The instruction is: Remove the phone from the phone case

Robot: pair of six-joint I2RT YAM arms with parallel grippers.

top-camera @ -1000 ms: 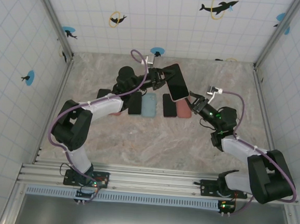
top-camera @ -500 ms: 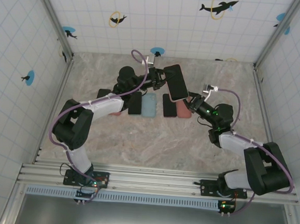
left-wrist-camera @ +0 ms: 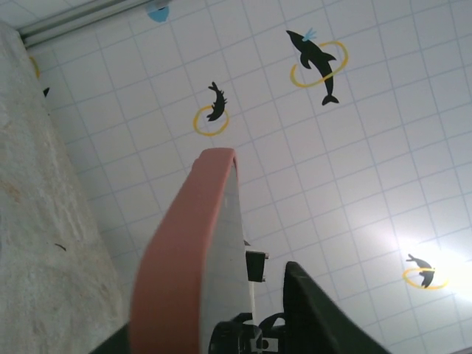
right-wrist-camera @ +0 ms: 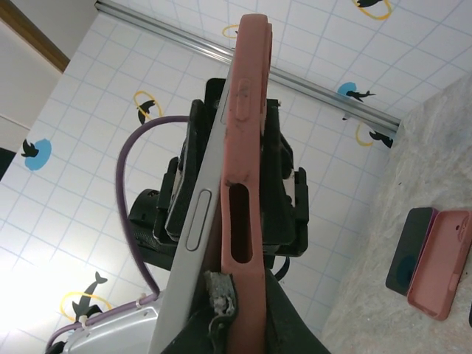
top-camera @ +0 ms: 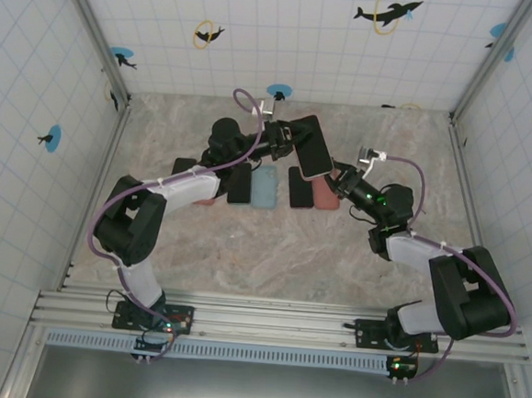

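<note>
My left gripper spans the phone and case together at their far end, so it should open and take the phone alone near the phone's parted corner (top-camera: 310, 176).
The phone (top-camera: 313, 146), black screen up, sits in a pink phone case and hangs in the air between both arms. My left gripper (top-camera: 289, 138) is at its far end. In the left wrist view the case (left-wrist-camera: 181, 265) and the phone's silver edge (left-wrist-camera: 230, 251) lie between the jaws of the left gripper (left-wrist-camera: 221, 324), whose right finger (left-wrist-camera: 317, 310) stands apart from the screen. My right gripper (top-camera: 332, 178) is shut on the near corner: one worn pad (right-wrist-camera: 220, 291) is wedged between the phone's edge (right-wrist-camera: 193, 221) and the case wall (right-wrist-camera: 247, 133), which are parted there.
On the marble table below lie a black phone (top-camera: 240, 183), a light blue case (top-camera: 264, 187), another black phone (top-camera: 300, 190) and a pink case (top-camera: 324, 194). Tiled walls close in the back and both sides.
My right gripper has moved up and left onto the phone's near corner and closed there. The left jaws have opened; the phone has shifted slightly left.
</note>
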